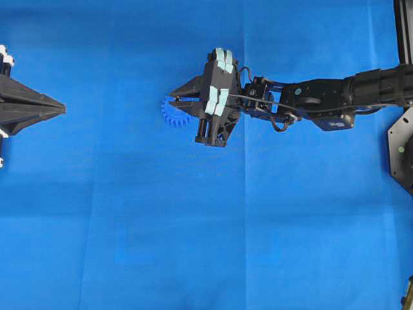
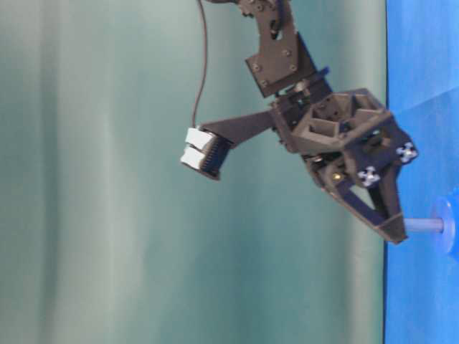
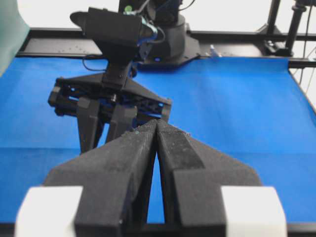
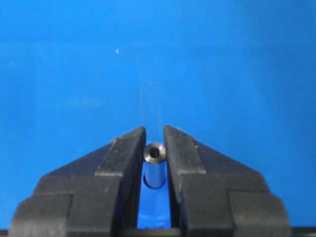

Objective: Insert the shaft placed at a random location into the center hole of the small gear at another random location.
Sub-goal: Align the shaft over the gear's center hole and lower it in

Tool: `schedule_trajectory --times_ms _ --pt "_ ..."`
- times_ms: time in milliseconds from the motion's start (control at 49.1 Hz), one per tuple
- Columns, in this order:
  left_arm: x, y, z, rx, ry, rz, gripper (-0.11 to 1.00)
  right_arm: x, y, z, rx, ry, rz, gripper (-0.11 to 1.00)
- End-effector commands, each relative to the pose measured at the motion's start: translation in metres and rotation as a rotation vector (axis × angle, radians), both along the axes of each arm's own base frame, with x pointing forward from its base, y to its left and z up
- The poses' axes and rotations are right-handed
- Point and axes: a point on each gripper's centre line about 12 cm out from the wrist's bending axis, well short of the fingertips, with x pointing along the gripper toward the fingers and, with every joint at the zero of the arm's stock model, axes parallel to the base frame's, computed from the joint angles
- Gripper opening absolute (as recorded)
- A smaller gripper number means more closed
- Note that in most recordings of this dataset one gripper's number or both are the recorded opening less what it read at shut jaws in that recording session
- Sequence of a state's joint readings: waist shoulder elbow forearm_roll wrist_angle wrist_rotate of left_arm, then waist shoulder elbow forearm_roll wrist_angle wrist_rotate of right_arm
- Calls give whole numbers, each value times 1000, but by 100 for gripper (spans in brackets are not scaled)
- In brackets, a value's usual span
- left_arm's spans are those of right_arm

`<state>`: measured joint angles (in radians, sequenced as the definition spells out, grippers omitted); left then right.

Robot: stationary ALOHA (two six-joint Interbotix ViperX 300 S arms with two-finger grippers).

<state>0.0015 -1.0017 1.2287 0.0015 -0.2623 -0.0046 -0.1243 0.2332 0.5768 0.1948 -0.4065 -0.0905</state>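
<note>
My right gripper is going to release the shaft upright in the center hole of the small gear (image 1: 179, 104) (image 4: 155, 182), which is just below the fingers of that gripper.
The small gear (image 1: 173, 117), bright blue, lies on the blue cloth left of centre. My right gripper (image 1: 174, 97) reaches over it from the right, shut on the shaft (image 4: 154, 153). From the right wrist, the shaft shows as a shiny ring end-on between the fingers (image 4: 129, 148). In the table-level view the shaft (image 2: 423, 226) runs from the right gripper (image 2: 394, 235) to the gear (image 2: 449, 229) and meets its hub. The center hole is hidden by the shaft. My left gripper (image 1: 62, 107) rests at the left edge, shut and empty, its tips (image 3: 157, 123) pressed together.
The right arm (image 1: 322, 103) stretches in from the right edge, where black frame parts (image 1: 401, 148) stand. Blue cloth (image 1: 193, 245) covers the table all round. A green backdrop (image 2: 107, 179) fills the table-level view.
</note>
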Motion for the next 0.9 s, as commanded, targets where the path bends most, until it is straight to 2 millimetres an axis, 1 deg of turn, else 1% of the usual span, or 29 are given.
schedule_trajectory --times_ms 0,529,875 --pt "2 1 2 0 -5 3 2 6 -3 14 -5 -49 -8 2" --pt "2 0 2 -2 -2 1 2 8 -3 -13 -1 -5 -12 2" --pt "2 0 2 0 -5 1 2 8 -3 -16 0 4 -12 3"
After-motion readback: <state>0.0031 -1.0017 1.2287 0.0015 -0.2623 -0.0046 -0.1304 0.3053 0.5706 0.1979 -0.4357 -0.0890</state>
